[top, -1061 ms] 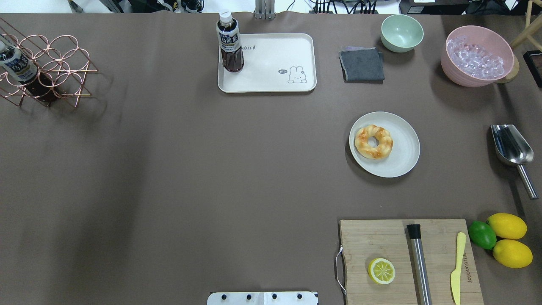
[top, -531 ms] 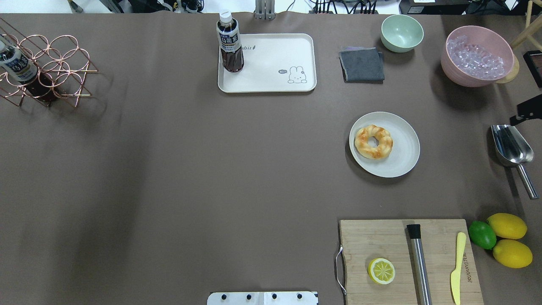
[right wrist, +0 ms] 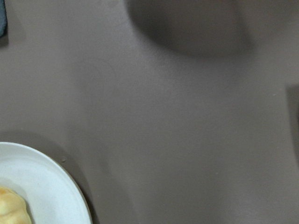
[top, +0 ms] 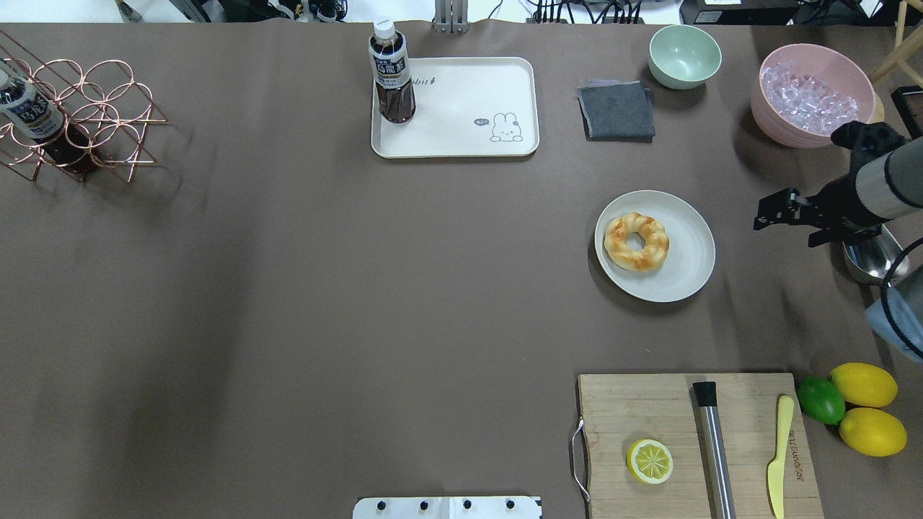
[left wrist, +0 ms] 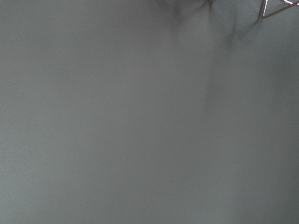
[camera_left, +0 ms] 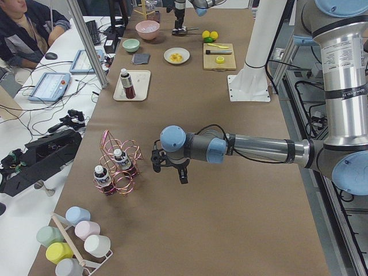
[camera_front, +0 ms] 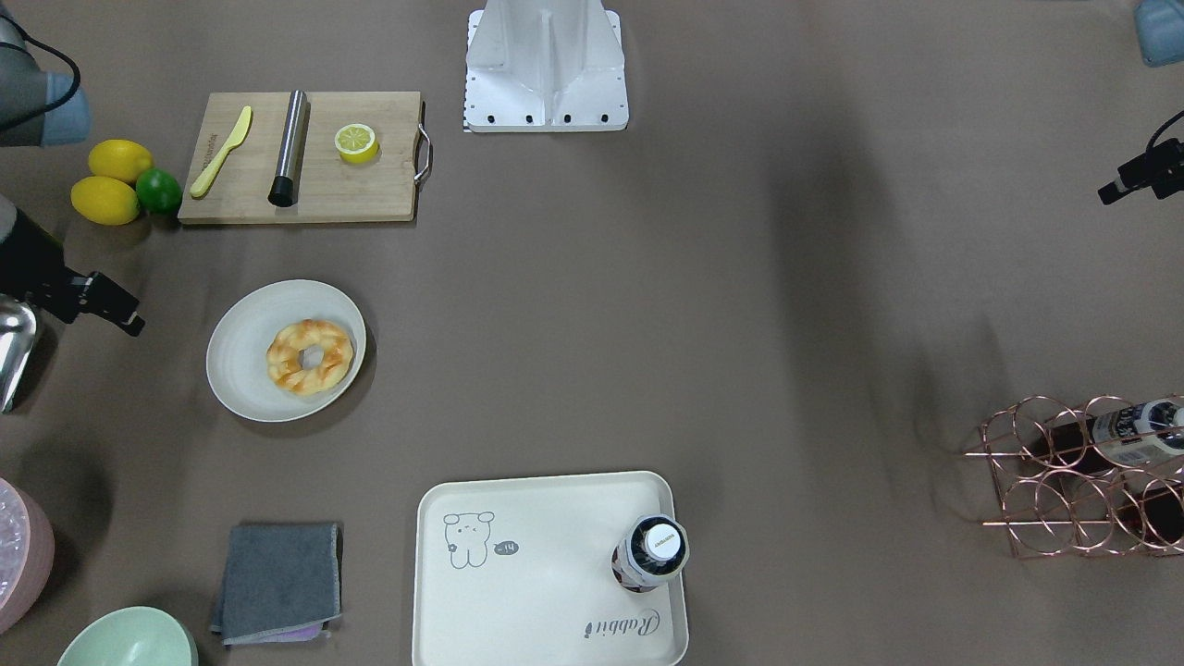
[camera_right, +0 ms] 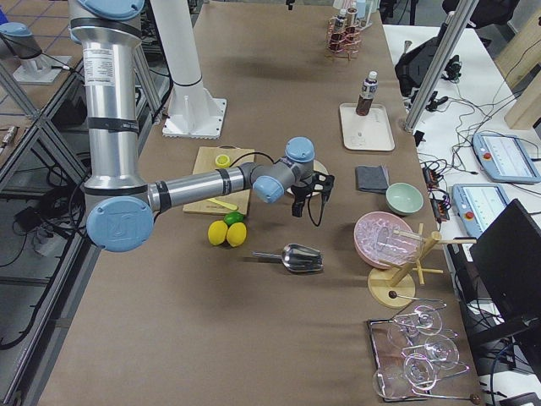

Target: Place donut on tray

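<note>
Next, I close my right gripper on the off-white plate's rim [camera_front: 216, 320], on the side that faces the metal scoop, instead of closing it on the donut itself.
The donut [top: 637, 241] is a golden twisted ring lying on a round off-white plate [top: 689, 259], right of the table's middle. It also shows in the front view [camera_front: 310, 356] and at the lower left corner of the right wrist view [right wrist: 9, 207]. The cream tray [top: 461, 108] sits at the far middle with a dark drink bottle [top: 391, 72] standing on its left corner. My right gripper [top: 800, 223] hovers just right of the plate, with its jaws apart and empty. My left gripper [camera_left: 169, 168] hangs open over bare table near the wire rack.
Under my right arm lies a metal scoop [top: 876, 263]. A pink bowl of ice [top: 811, 94], a green bowl [top: 684, 56] and a grey cloth [top: 616, 108] stand at the far right. A cutting board [top: 649, 411] with a lemon half [top: 650, 461] is near. A copper wire rack [top: 79, 119] is far left.
My right arm has come into the overhead view from the right edge and moved left over the scoop toward the plate. The donut, plate and tray have not moved.
</note>
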Available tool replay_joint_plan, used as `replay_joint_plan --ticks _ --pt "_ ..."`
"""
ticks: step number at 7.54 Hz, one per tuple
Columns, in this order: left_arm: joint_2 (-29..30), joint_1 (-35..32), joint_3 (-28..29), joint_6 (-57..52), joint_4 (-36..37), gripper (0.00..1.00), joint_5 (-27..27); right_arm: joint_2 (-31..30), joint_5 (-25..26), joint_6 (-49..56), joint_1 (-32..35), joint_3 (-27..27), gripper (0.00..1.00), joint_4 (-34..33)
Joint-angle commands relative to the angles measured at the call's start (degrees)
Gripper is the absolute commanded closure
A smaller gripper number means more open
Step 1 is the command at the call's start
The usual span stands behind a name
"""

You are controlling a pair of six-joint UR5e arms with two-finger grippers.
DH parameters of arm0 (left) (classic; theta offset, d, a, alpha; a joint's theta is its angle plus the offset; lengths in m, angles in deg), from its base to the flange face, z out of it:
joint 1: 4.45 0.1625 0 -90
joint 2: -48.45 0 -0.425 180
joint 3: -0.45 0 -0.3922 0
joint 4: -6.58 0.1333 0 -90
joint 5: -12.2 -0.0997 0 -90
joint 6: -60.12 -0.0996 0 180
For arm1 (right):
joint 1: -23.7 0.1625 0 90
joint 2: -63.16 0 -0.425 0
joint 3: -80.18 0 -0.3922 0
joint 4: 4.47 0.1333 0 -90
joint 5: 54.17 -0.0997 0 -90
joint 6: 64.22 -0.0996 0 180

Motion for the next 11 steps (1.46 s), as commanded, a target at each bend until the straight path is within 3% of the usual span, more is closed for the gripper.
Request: replay_joint_plan --ticks 1,3,5,8,9,10,11 --pt "0.0 0.1 0.1 0.0 0.0 0.02 0.0 2.2 7.0 -9.2 -7.3 -3.7 0.0 8.3" --pt "0.0 0.1 0.1 0.0 0.0 0.02 0.0 5.5 11.0 -15.7 -11.7 -4.3 0.02 8.4" --pt "0.0 0.1 0.2 -0.1 0.0 0.02 0.0 5.1 11.4 -17.5 -12.3 -4.1 0.11 8.4" --pt "0.0 0.1 0.1 -0.1 0.0 0.02 0.0 3.8 11.7 -17.4 -13.3 -3.8 0.15 8.6" --pt "0.0 0.1 0.1 0.0 0.0 0.02 0.0 3.3 11.7 -17.5 -13.3 -3.6 0.24 8.6" --pt "0.0 0.1 -0.1 0.0 0.0 0.02 0.0 2.7 11.7 -18.3 -13.3 -3.2 0.55 8.7" --pt "0.0 0.1 0.0 0.0 0.0 0.02 0.0 2.8 11.6 -20.2 -13.3 -2.5 1.0 8.7"
